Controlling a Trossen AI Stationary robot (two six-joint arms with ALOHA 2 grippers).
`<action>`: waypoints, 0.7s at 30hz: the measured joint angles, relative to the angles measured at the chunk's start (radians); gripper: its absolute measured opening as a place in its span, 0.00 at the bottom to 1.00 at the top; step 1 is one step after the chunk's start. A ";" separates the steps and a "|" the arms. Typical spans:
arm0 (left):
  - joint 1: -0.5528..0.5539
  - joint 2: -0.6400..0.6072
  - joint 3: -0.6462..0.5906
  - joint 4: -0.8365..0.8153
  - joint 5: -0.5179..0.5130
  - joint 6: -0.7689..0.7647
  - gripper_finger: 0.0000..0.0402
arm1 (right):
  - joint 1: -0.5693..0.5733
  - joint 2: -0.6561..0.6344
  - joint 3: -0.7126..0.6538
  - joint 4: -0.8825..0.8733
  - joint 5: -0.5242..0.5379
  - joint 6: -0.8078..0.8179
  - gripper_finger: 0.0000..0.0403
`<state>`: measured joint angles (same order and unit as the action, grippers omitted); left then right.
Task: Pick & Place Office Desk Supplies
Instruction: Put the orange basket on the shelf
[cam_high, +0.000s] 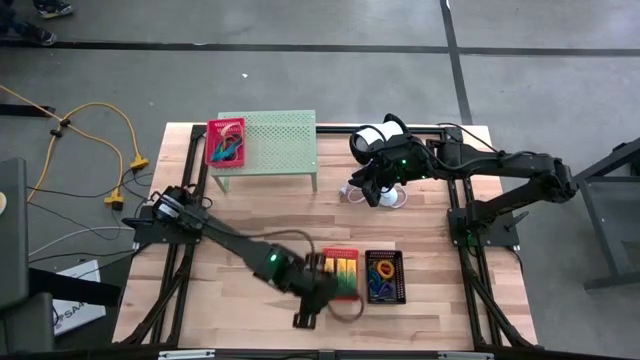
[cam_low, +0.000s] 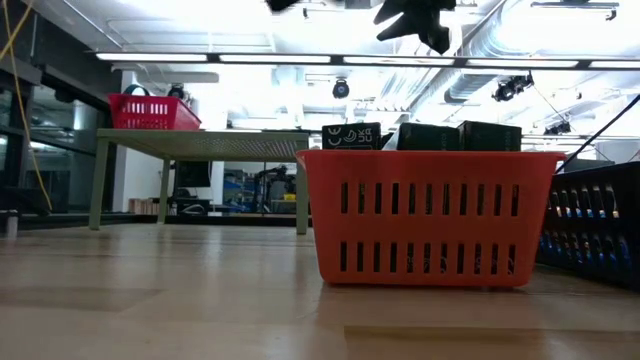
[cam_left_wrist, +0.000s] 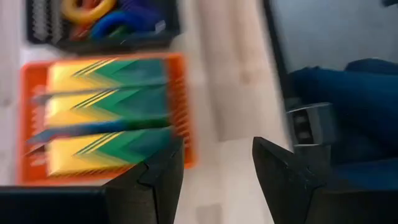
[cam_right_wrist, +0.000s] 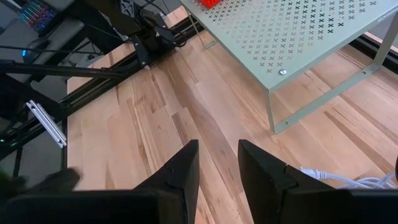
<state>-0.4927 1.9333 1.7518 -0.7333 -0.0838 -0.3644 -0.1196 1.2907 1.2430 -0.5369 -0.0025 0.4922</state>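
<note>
The robot's left gripper will close on the rim of the orange-red basket's near side (cam_high: 343, 298) (cam_left_wrist: 181, 112), around its middle, beside the green ends of the packs.
An orange-red mesh basket (cam_high: 340, 272) stands near the table's near edge and holds three flat green-and-yellow packs (cam_left_wrist: 106, 118). Right of it, a black basket (cam_high: 384, 276) holds coloured loops (cam_left_wrist: 102, 15). A third, pinkish-red basket (cam_high: 226, 141) sits on top of the pale-green stand. My left gripper (cam_high: 310, 312) hovers open and empty just near-left of the orange basket (cam_left_wrist: 186, 93). A thin loop (cam_high: 348, 310) of the arm's own cable hangs beside it. My right gripper (cam_high: 372, 192) is open and empty above the far part of the table, beside the stand.
The perforated pale-green stand (cam_high: 268, 150) occupies the far-left part of the table; its leg and top show in the right wrist view (cam_right_wrist: 292, 56). A white cylinder device with cable (cam_high: 385, 135) lies under the right arm. Bare wood (cam_high: 260, 215) lies between stand and baskets.
</note>
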 joint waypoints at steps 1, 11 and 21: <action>-0.017 0.000 0.001 0.017 -0.009 0.001 0.46 | 0.000 0.000 0.000 0.000 0.000 0.000 0.25; -0.100 0.081 0.047 0.078 -0.113 0.057 0.46 | 0.000 0.000 0.000 0.003 0.000 0.000 0.25; -0.090 0.163 0.047 0.225 -0.137 0.140 0.46 | 0.000 0.000 0.000 0.004 0.000 0.000 0.25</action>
<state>-0.5831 2.0960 1.7988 -0.5079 -0.2211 -0.2248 -0.1200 1.2907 1.2430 -0.5331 -0.0025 0.4923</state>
